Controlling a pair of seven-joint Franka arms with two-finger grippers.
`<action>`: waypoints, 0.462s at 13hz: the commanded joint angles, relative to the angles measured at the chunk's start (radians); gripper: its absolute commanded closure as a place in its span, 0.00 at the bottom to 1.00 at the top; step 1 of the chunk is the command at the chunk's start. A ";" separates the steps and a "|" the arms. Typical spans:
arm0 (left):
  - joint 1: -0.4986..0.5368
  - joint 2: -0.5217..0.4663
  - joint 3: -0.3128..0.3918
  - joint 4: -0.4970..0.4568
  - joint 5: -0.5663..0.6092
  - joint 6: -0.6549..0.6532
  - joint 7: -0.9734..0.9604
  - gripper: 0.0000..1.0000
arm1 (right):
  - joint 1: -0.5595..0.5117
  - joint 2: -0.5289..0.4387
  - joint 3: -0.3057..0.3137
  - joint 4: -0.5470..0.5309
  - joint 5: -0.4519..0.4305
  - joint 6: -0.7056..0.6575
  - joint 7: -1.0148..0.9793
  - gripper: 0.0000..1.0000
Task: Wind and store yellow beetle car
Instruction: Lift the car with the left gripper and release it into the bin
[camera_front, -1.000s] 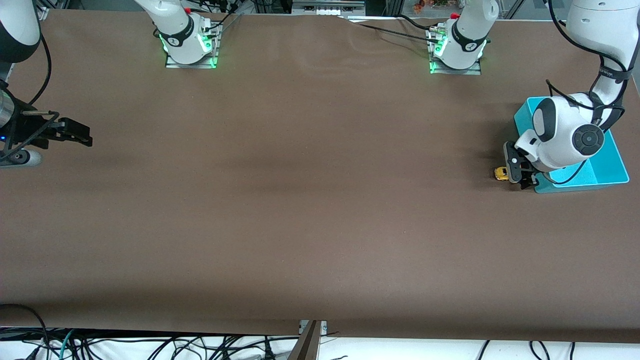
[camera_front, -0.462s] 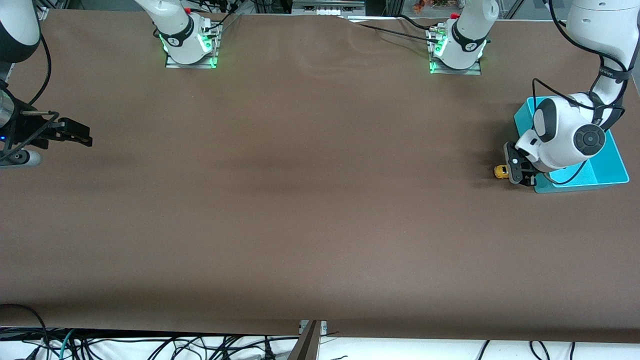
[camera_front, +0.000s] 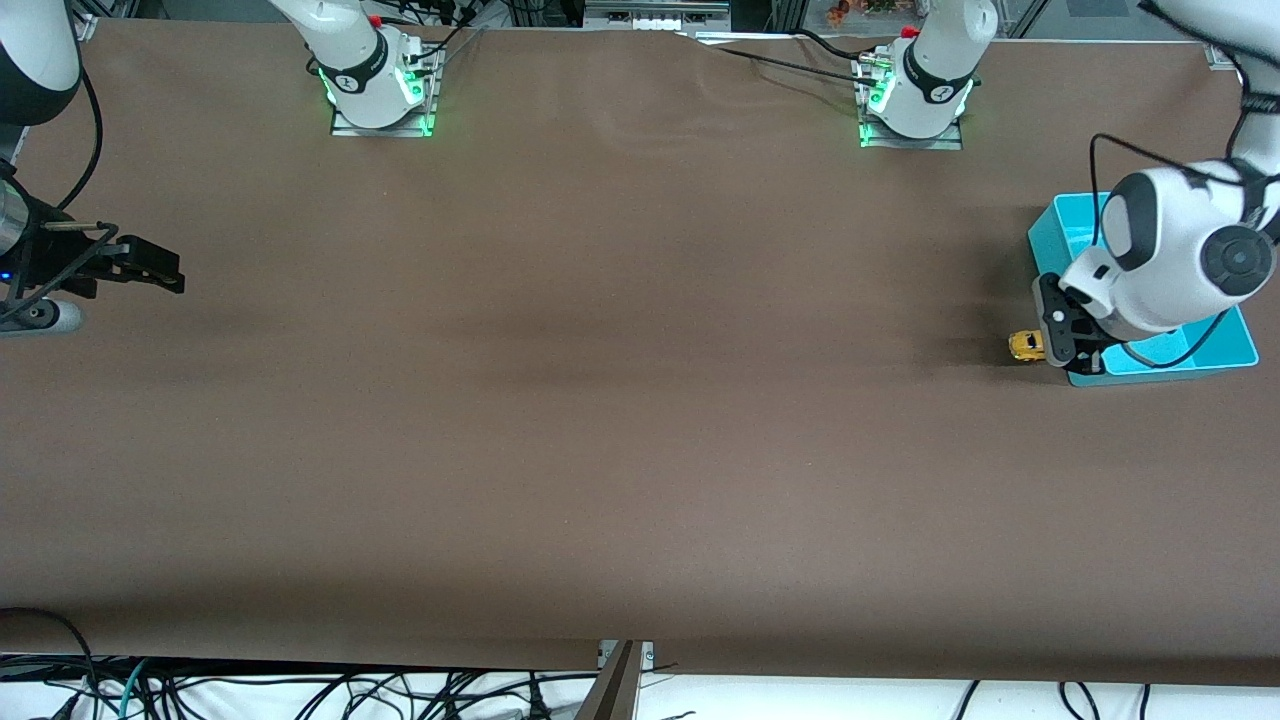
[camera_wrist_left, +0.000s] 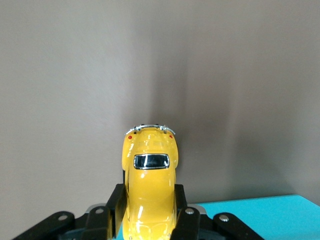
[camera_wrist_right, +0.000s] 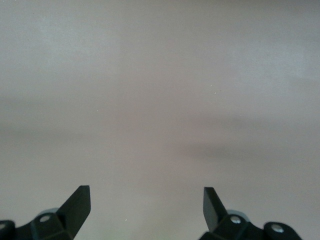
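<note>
The robot's left gripper needs to release the yellow beetle car, now high over the table beside the bin, inside the turquoise bin's far corner (camera_front: 1094, 242), toward the arm bases.
The yellow beetle car (camera_front: 1026, 346) is tiny, with dark windows, and is held beside the turquoise bin (camera_front: 1222, 340). My left gripper (camera_front: 1043, 345) is shut on it. In the left wrist view the car (camera_wrist_left: 149, 175) is clamped by its sides between the two black fingers (camera_wrist_left: 116, 202), its rear bumper pointing away from the wrist. A corner of the bin (camera_wrist_left: 265, 215) shows beside it. Whether the car's wheels touch the brown table I cannot tell. My right gripper (camera_front: 172, 272) waits open over the table at the right arm's end, with nothing between its fingertips (camera_wrist_right: 80, 200).
The bin stands at the left arm's end of the table, partly covered by the left arm's wrist (camera_front: 1170, 250). Both arm bases (camera_front: 380, 90) stand along the table edge farthest from the front camera. Cables hang below the nearest edge.
The left gripper shut on the car and has moved with it a short way toward the bin. The right arm has not moved.
</note>
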 joint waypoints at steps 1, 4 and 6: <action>-0.048 -0.128 0.007 -0.002 -0.016 -0.120 0.026 1.00 | -0.003 -0.005 -0.001 0.002 0.014 -0.001 0.004 0.00; 0.013 -0.159 0.018 -0.018 0.024 -0.160 0.156 1.00 | -0.003 -0.005 -0.001 0.002 0.014 0.001 0.004 0.00; 0.127 -0.137 0.027 -0.035 0.039 -0.165 0.311 1.00 | -0.003 -0.003 -0.001 0.002 0.014 0.001 0.004 0.00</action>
